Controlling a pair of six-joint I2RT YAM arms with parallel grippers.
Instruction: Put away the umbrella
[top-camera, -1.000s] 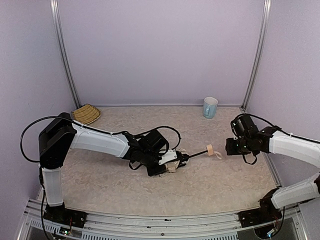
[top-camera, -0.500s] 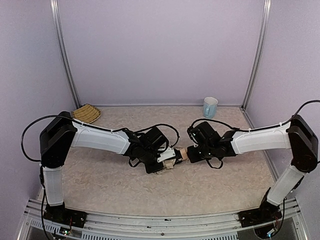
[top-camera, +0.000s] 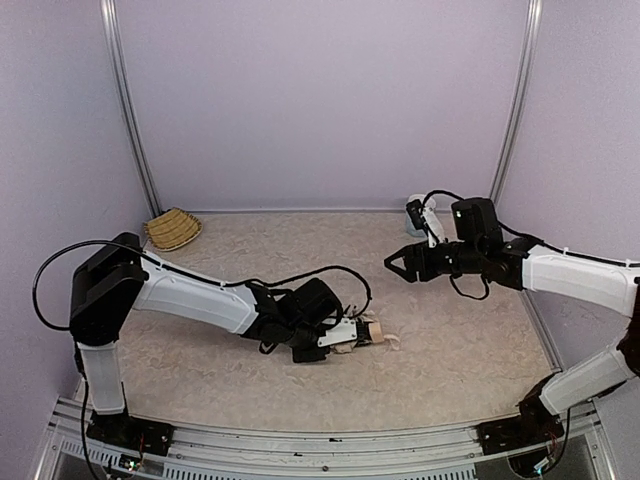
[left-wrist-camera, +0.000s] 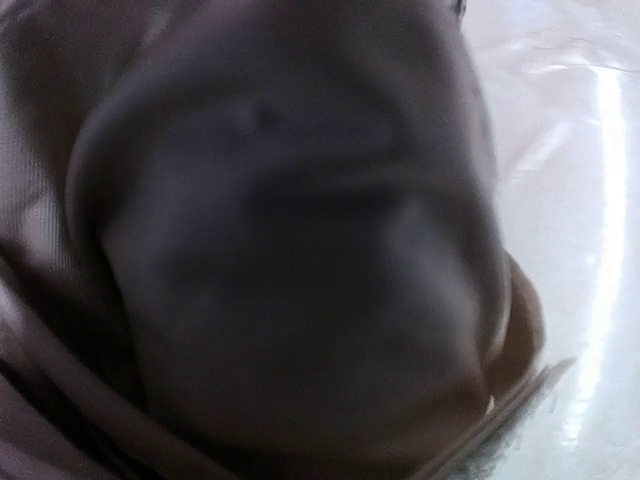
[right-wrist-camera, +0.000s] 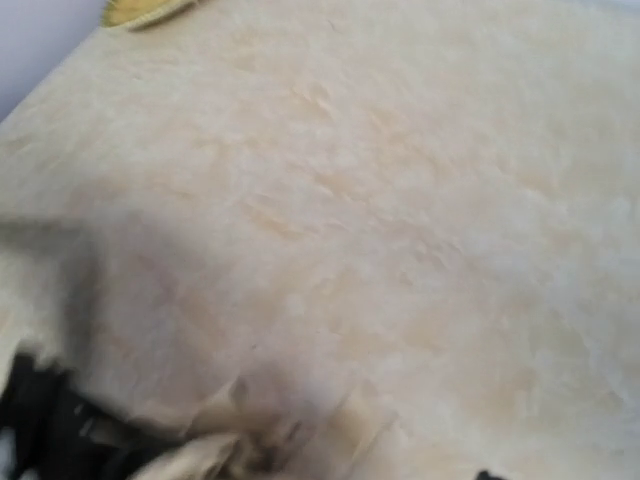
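Note:
Next, I move my right gripper to the canopy's loose edge (top-camera: 367, 318) (right-wrist-camera: 352, 428) on the back side, next to the umbrella's tan handle, and close it there.
The umbrella lies low over the table near the middle, its shaft pushed in so none of it shows. Only its tan handle (top-camera: 374, 330) and loop strap (top-camera: 392, 342) stick out to the right of my left gripper (top-camera: 350, 336), which is shut on the folded canopy. In the left wrist view, blurred beige umbrella fabric (left-wrist-camera: 280, 250) fills the picture and hides the fingers. My right gripper (top-camera: 391, 265) hangs open and empty above the table, to the back right of the handle and apart from it. In the right wrist view, the umbrella (right-wrist-camera: 215, 450) is a blur at the bottom.
A woven straw basket (top-camera: 172, 228) sits at the back left corner, also at the top edge of the right wrist view (right-wrist-camera: 145, 10). A pale blue mug (top-camera: 414, 215) stands at the back right, partly behind the right arm. Walls enclose three sides.
The right gripper came in to the handle and the shaft collapsed into the left gripper. It then pulled back up to the right and opened. The left arm shifted slightly nearer.

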